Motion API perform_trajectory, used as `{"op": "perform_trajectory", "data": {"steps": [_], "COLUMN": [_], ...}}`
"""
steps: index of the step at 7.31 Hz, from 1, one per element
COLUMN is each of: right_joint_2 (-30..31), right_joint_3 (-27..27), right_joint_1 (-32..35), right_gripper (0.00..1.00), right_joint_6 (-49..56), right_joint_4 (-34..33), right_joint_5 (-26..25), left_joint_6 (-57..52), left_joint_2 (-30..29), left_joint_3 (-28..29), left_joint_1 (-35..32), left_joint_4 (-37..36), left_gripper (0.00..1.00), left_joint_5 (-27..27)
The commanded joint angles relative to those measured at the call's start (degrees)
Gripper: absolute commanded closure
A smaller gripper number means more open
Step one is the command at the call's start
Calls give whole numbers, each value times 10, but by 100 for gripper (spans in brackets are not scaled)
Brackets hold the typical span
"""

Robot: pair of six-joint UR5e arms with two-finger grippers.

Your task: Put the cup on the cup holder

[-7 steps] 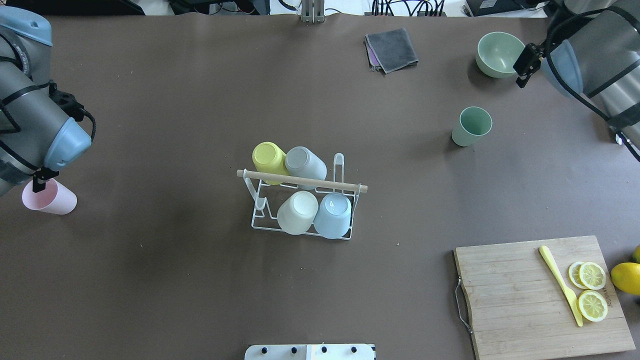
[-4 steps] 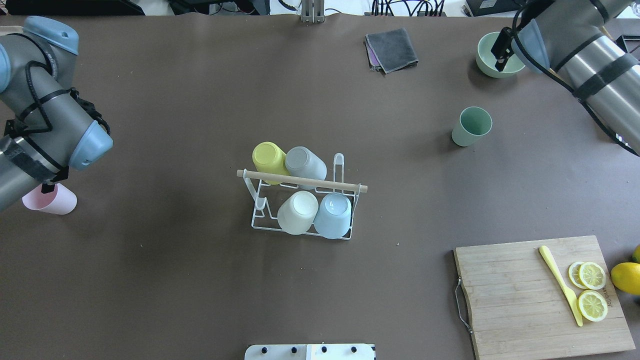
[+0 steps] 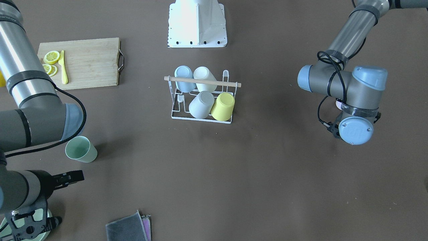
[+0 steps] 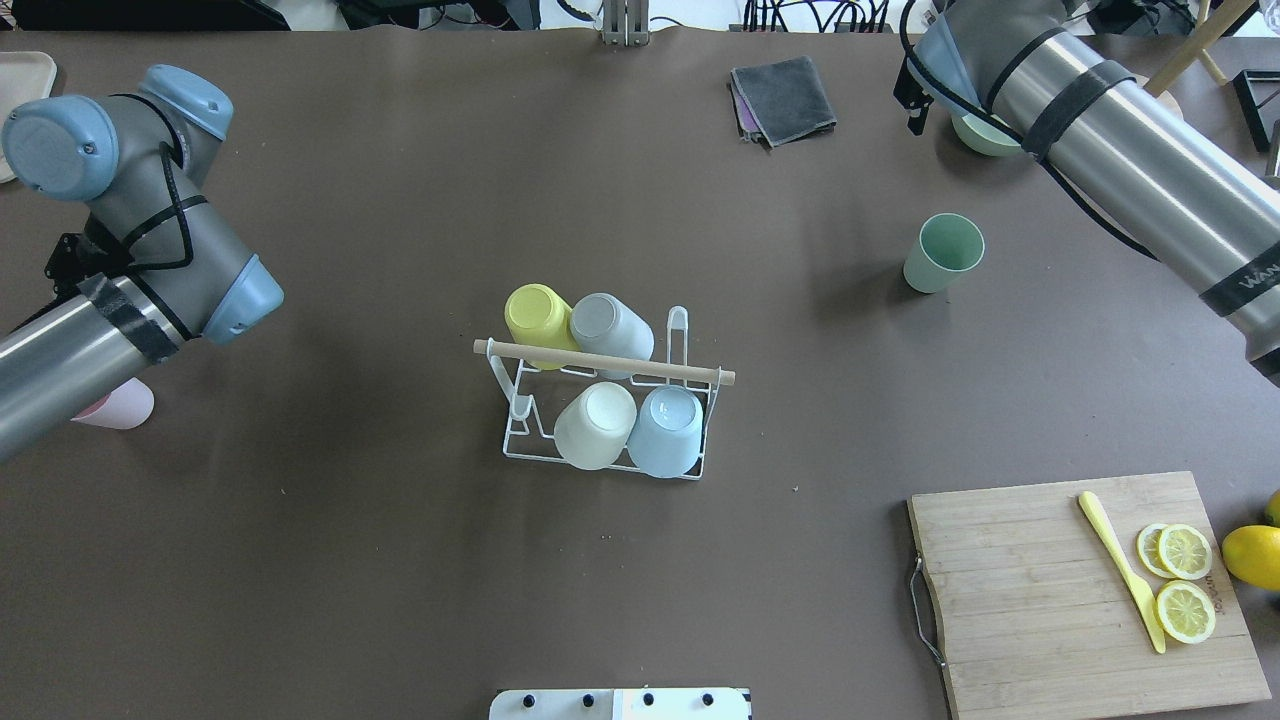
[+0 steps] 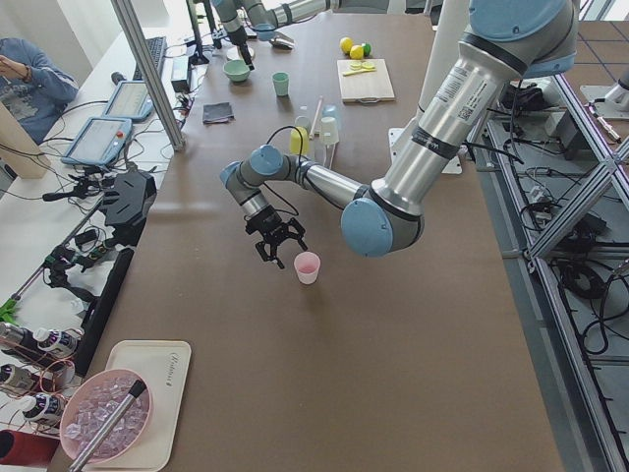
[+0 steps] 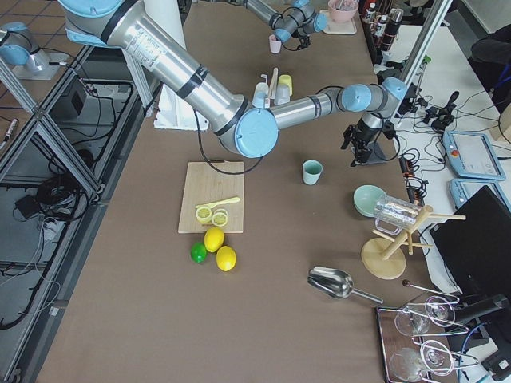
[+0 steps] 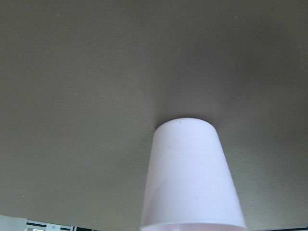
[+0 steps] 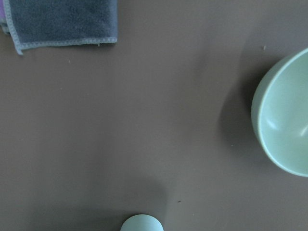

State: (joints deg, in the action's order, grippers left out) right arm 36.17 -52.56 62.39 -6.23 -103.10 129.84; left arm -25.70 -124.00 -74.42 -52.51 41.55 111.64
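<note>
I should next close my right gripper around the body of the green cup (image 3: 88,154) (image 8: 142,224), which is standing between the green bowl and the cutting board.
The cup holder (image 4: 520,440) is a white wire rack mid-table with a wooden rod (image 4: 600,362) across its top; it also shows in the front view (image 3: 174,113). Yellow, grey, cream and light blue cups sit upside down on it. A pink cup (image 5: 308,266) stands upright at the table's left end, filling the left wrist view (image 7: 192,178) and half hidden overhead (image 4: 125,408). My left gripper (image 5: 278,258) hangs close beside it, apart and open. A green cup (image 4: 943,253) stands upright at the right. My right gripper (image 6: 363,152) hangs beyond it, open.
A green bowl (image 4: 985,140) sits partly under my right arm, also in the right wrist view (image 8: 284,120). A folded grey towel (image 4: 785,98) lies at the far edge. A cutting board (image 4: 1040,590) with lemon slices and a yellow knife is front right.
Both arms have swung inward over the table. The left arm now covers more of the pink cup; the right arm has crossed over the green bowl. No cup has moved.
</note>
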Motion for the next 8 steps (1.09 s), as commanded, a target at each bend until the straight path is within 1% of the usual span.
{"op": "perform_trajectory", "data": {"steps": [1, 2, 3, 4, 5, 6, 7, 8], "right_joint_2": [-16, -35, -62, -73, -83, -100, -109, -120], "right_joint_3": [49, 70, 112, 139, 168, 204, 231, 245], "right_joint_1": [-23, -30, -30, -31, -33, -35, -36, -46], "right_gripper": [0, 0, 0, 0, 0, 0, 0, 0], "right_joint_6": [13, 30, 80, 89, 102, 141, 143, 141], "right_joint_4": [-9, -51, -67, -76, -76, -76, -76, -76], "right_joint_5": [17, 17, 14, 12, -1, -33, -31, -36], "left_joint_6": [3, 3, 7, 13, 13, 14, 14, 13], "left_joint_2": [-9, -9, -9, -10, -9, -9, -7, -5], "left_joint_3": [10, 15, 23, 26, 26, 36, 38, 40], "left_joint_1": [0, 5, 7, 10, 22, 29, 31, 45], "left_joint_4": [1, 5, 6, 12, 20, 22, 29, 28], "left_gripper": [1, 1, 2, 2, 2, 2, 2, 2], "left_joint_5": [15, 26, 28, 27, 22, 21, 20, 3]}}
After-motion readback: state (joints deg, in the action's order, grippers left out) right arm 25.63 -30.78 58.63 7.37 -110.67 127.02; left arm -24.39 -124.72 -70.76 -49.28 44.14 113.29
